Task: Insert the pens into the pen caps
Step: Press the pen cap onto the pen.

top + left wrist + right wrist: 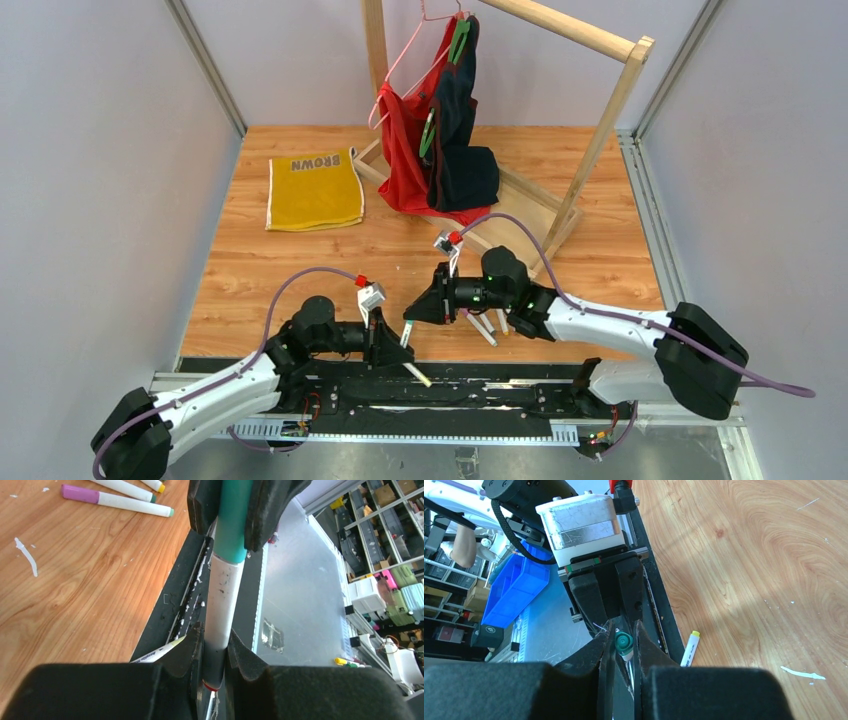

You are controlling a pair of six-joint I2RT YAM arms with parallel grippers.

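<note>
My right gripper has the teal-capped pen. It will put that pen down between the purple-capped pen and the yellow-ended pen (452, 331).
My left gripper (216, 641) is shut on the lower end of a white-barrelled pen (221, 605). The pen's other end sits inside a teal pen cap (232, 522). My right gripper (623, 636) is shut on that teal pen cap (623, 642), seen end-on. In the top view the two grippers, left (392, 346) and right (420, 310), meet tip to tip over the table's near edge. A yellow-ended pen (690, 648) lies loose just below them. A purple-capped pen (115, 500) and two more pens lie on the wood.
The black base rail (450, 385) runs along the near edge under both grippers. At the back stand a wooden rack (590, 150) with red and dark garments on hangers and a yellow cloth (314, 190). Small white scraps (26, 555) dot the wood.
</note>
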